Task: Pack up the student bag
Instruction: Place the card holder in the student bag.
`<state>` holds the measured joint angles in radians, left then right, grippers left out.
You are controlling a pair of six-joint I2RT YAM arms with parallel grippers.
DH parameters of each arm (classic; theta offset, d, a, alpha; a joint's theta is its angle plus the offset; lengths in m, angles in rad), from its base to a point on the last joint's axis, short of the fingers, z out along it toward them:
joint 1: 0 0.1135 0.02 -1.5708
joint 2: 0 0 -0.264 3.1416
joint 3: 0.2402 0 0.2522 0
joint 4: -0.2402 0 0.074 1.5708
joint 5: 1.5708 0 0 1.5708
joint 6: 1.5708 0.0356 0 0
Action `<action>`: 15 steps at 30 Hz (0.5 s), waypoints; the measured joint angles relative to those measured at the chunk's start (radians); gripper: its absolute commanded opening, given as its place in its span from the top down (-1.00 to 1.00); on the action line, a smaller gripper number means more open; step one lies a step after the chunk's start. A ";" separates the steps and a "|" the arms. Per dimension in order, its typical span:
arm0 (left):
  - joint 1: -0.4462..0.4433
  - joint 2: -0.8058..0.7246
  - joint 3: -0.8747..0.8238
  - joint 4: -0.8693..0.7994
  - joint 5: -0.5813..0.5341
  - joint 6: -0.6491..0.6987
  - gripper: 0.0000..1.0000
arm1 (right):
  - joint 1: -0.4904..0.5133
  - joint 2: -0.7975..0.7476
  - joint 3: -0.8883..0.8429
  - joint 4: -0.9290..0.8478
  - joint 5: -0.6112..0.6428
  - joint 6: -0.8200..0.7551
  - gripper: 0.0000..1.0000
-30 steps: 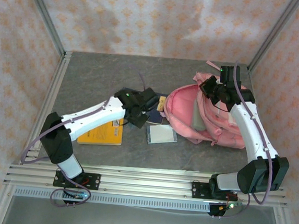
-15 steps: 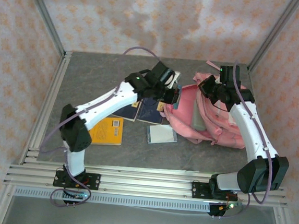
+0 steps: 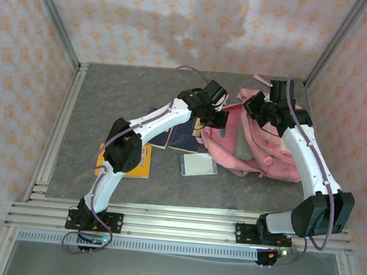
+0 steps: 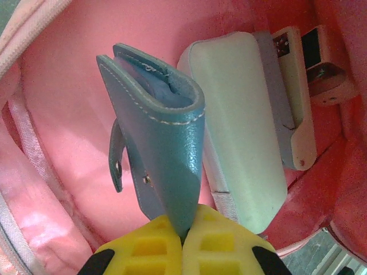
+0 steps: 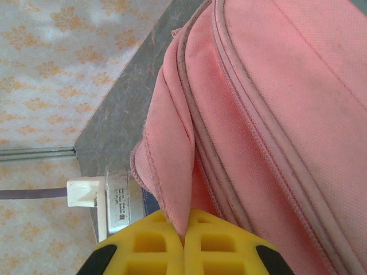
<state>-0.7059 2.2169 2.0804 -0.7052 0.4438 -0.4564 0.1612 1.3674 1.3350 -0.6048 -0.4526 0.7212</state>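
Next, I let go of the pink edge with my right gripper close to where I'm holding it up now, across the bag's opening from the dark blue booklets.
The student bag (image 3: 266, 148) is a large pink backpack lying at the right of the table with its mouth facing left. My right gripper (image 3: 253, 107) (image 5: 184, 230) is shut on the pink edge of the bag's opening (image 5: 172, 166) and holds it up. My left gripper (image 3: 219, 119) (image 4: 183, 236) is shut on a blue leather wallet (image 4: 163, 137), which hangs inside the bag's pink interior (image 4: 69, 114). A pale mint case (image 4: 241, 126) lies just right of the wallet.
A yellow book (image 3: 132, 162) lies on the grey table beside the left arm. Dark blue booklets (image 3: 182, 135) and a grey-white pad (image 3: 198, 164) lie just left of the bag. Metal frame rails (image 3: 56, 126) run along the table's edges.
My left arm has swung from the books toward the bag, carrying the blue wallet into its opening. The right gripper has kept holding the bag's edge in place.
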 measured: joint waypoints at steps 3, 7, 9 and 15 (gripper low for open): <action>-0.001 0.007 0.016 0.005 0.028 -0.015 -0.06 | 0.001 0.000 0.000 0.002 0.000 0.006 1.00; -0.001 0.026 0.019 0.039 0.086 -0.041 -0.33 | 0.002 0.000 0.000 0.008 0.000 0.014 1.00; -0.001 0.037 0.019 0.052 0.114 -0.052 -0.38 | 0.002 0.000 0.000 0.008 0.000 0.015 1.00; 0.002 0.045 0.019 0.067 0.151 -0.064 -0.40 | 0.002 0.000 0.000 0.008 0.001 0.014 1.00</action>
<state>-0.7040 2.2623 2.0998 -0.6380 0.5953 -0.5201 0.1631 1.3674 1.3350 -0.5972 -0.4519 0.7357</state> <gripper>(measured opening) 0.696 0.042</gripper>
